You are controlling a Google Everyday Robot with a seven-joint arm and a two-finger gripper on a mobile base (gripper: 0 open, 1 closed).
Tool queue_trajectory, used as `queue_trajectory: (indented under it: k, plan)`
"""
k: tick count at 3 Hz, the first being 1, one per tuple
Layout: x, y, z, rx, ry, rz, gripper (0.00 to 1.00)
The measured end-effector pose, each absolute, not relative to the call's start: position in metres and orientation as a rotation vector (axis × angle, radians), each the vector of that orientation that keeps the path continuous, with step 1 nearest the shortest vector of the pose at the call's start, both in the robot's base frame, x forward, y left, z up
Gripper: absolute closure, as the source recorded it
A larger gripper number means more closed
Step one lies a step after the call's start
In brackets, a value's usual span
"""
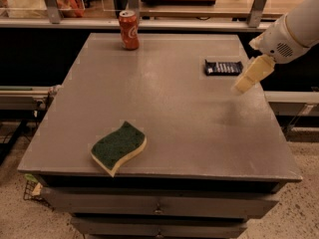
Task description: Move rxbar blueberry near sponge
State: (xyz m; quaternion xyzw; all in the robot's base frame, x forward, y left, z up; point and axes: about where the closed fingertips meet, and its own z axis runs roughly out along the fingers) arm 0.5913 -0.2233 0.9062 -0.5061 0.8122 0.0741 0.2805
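The robot's gripper will close on the rxbar blueberry's end [235,67], the end that is farther from the red soda can.
The rxbar blueberry [223,67], a flat dark bar with white lettering, lies near the far right edge of the grey table [174,113]. The sponge [118,147], green on top with a pale yellow body, lies near the front left edge. The two are far apart. My gripper [247,79] hangs from the white arm at the right, above the table, just right of and in front of the bar, not touching it. It holds nothing.
A red soda can [129,30] stands upright at the far left of the table. A counter with metal posts runs behind the table. Drawers sit under the table front. A rail lies at the left.
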Motion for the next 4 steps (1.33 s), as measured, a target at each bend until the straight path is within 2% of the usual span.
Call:
queue_trajectory:
  k: [2,4]
  plan:
    - [0.678,-0.230,0.873,-1.140,2.153,0.341,0.00]
    - [0.714,-0.235,0.841,-1.071,2.150,0.361,0.00]
